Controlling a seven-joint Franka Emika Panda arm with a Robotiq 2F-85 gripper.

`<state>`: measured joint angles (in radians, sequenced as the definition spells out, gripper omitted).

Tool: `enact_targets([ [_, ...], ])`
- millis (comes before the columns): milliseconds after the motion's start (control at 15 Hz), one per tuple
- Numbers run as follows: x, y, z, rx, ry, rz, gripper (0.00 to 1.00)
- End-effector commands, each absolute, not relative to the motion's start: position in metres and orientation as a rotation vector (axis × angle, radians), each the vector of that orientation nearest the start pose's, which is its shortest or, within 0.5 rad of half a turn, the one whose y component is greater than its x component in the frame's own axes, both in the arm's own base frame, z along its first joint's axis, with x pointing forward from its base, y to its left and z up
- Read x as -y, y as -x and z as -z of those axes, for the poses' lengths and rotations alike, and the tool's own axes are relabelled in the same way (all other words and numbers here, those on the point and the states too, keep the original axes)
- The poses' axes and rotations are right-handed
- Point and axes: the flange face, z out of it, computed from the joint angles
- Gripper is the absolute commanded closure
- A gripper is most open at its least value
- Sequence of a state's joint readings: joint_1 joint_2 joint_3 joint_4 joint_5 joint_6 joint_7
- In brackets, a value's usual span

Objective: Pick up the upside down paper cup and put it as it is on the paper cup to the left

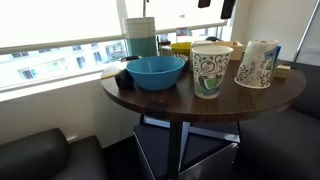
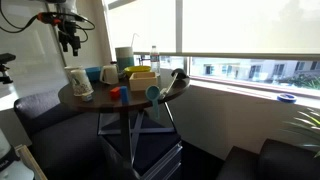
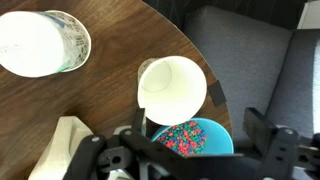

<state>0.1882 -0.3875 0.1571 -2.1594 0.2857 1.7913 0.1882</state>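
Observation:
Next, I close my gripper on the upper sides [image 1: 262, 48] [image 3: 32, 44] of the upside down paper cup, just below its upturned base.
The upside down paper cup [image 1: 258, 63], white with a dark swirl print, stands base up on the right of the round wooden table [image 1: 170, 100]. The upright green-swirl paper cup [image 1: 208, 70] stands just left of it. In the wrist view the inverted cup [image 3: 40, 42] is at the top left and the upright cup [image 3: 172, 85] shows its white inside at the centre. My gripper [image 3: 185, 150] is open and empty. It hangs high above the table [image 2: 68, 40], touching neither cup.
A blue bowl [image 1: 156, 71] sits left of the upright cup; in the wrist view it holds coloured bits [image 3: 190, 140]. A yellow container [image 1: 182, 47] and other items stand at the back by the window. Dark seats [image 1: 40, 155] surround the table.

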Motion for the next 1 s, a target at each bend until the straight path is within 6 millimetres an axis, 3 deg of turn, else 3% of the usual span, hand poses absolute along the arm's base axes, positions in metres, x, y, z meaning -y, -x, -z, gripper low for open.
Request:
enact_targets([
  [0, -0.180, -0.405, -0.556, 0.125, 2.922, -0.061, 0.00],
  [333, -0.180, -0.405, -0.556, 0.125, 2.922, -0.061, 0.00],
  [933, -0.151, -0.380, -0.551, 0.223, 3.214, 0.074, 0.00],
])
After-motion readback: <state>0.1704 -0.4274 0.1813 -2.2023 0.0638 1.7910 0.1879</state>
